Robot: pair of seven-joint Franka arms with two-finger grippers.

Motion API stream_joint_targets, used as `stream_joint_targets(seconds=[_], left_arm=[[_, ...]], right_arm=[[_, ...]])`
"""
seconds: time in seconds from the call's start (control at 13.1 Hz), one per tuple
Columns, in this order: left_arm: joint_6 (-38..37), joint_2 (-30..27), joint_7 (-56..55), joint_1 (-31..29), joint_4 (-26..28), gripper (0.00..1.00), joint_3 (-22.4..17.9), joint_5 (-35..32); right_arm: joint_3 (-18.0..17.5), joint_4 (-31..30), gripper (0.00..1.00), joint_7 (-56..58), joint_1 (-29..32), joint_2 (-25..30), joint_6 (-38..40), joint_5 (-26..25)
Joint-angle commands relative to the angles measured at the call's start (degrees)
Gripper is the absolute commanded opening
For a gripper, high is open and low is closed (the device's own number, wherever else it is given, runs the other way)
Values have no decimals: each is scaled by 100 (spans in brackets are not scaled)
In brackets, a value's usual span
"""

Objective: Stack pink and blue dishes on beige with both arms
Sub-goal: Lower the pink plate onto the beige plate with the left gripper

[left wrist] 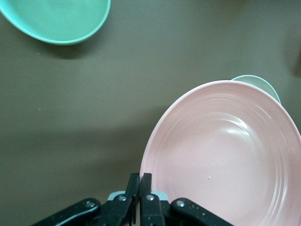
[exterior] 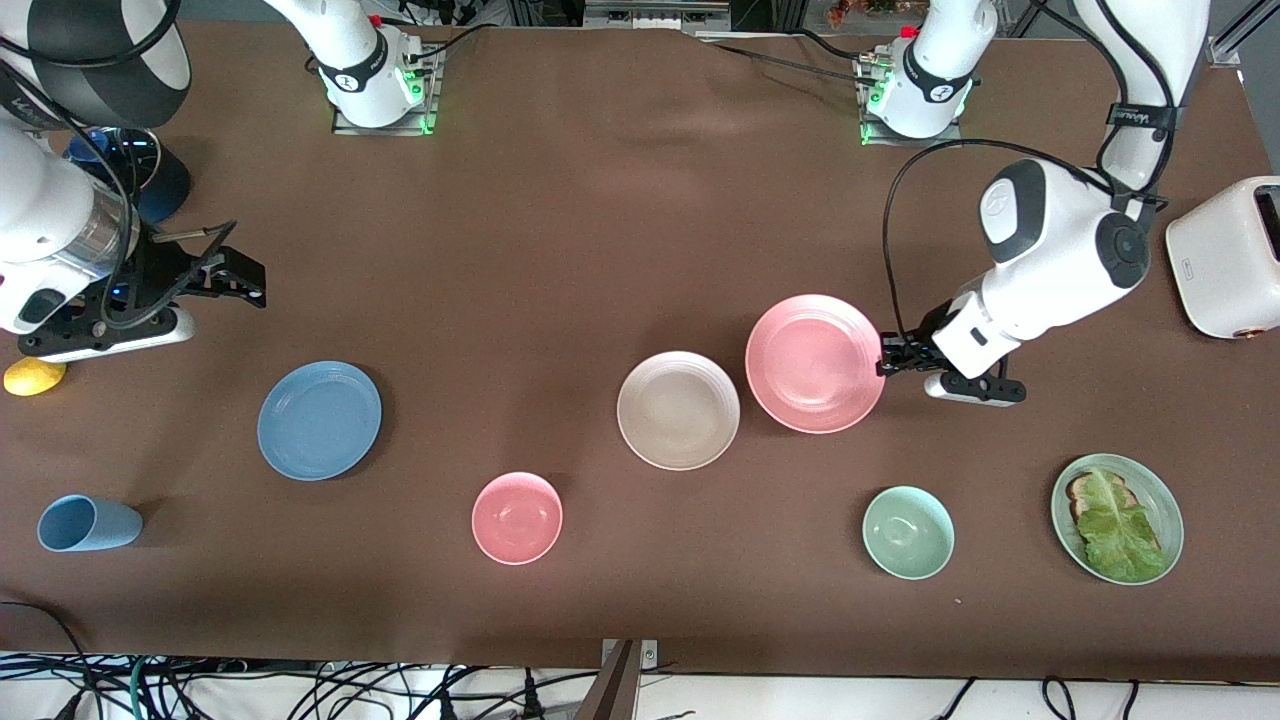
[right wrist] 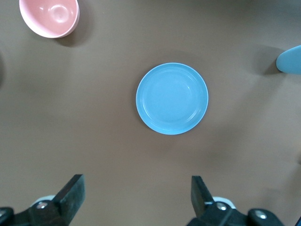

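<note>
My left gripper will release the pink plate in the center, squarely on the middle of the beige plate (exterior: 675,409). The pink plate now looks lifted off the table.
My left gripper (exterior: 885,362) (left wrist: 140,181) is shut on the rim of the pink plate (exterior: 815,363) (left wrist: 225,155), at the plate's edge toward the left arm's end of the table. The plate looks lifted off the table and slightly tilted. Its other edge is just short of the rim of the beige plate (exterior: 678,410), which lies flat mid-table. The blue plate (exterior: 319,420) (right wrist: 172,98) lies flat toward the right arm's end. My right gripper (exterior: 240,275) (right wrist: 137,181) hangs open and empty over bare table beside the blue plate.
A pink bowl (exterior: 517,517) (right wrist: 49,16), a mint bowl (exterior: 908,532) (left wrist: 56,19) and a green plate with lettuce (exterior: 1117,518) sit nearer the front camera. A light blue cup (exterior: 88,523) lies on its side. A lemon (exterior: 34,377) and a white toaster (exterior: 1225,255) stand at the table's ends.
</note>
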State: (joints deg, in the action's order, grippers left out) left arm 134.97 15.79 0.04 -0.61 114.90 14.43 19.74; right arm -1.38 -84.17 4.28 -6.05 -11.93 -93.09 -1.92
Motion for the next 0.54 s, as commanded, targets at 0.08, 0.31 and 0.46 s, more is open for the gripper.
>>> stream_joint_targets(seconds=[0.08,0.31,0.46], left_arm=[[554,512,-854,648,-293,0,-98,-198],[1056,819,-1801,1043,-311,0,-107,-863],[1154,1065,-2680,1334,-573,0,-177,-1461]], right_arm=[[-3,77,100,29,77,-29,1,-81],[15,77,100,20,279,-47,-8,-2],[15,42,100,29,279,-55,-25,51]])
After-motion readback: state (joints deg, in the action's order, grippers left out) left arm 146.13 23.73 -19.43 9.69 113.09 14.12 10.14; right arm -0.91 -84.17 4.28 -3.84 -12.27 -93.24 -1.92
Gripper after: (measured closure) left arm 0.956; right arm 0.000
